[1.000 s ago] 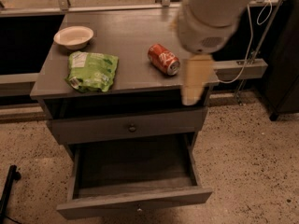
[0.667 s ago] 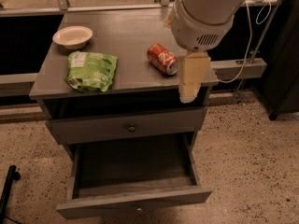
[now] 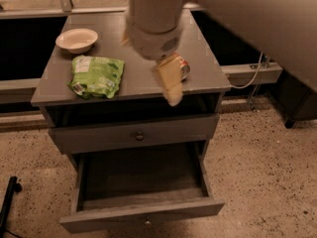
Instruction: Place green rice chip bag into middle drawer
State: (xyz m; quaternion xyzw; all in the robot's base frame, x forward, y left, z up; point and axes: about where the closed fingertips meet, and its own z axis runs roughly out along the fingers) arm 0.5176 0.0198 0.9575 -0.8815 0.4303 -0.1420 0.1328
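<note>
The green rice chip bag's middle (image 3: pixel 96 75), in front of the cream bowl, is the next place my gripper will go to and close on.
The green rice chip bag (image 3: pixel 95 76) lies flat on the left part of the grey cabinet top (image 3: pixel 133 86), in front of a cream bowl. The middle drawer (image 3: pixel 143 218) is pulled out at the bottom of the cabinet, and its grey inside holds nothing. My gripper (image 3: pixel 169 82) hangs from the big pale arm over the front middle of the cabinet top. It is to the right of the bag and not touching it. It covers part of a red soda can (image 3: pixel 184 67).
A cream bowl (image 3: pixel 77 39) stands at the back left of the cabinet top. The drawer front with a dark round knob (image 3: pixel 139 136) above the open drawer is closed. A cable and a rail (image 3: pixel 252 73) run to the right. Speckled floor surrounds the cabinet.
The arm and gripper have swung left, from the right front corner of the cabinet top toward its middle, and now cover part of the red can. The bag has not moved.
</note>
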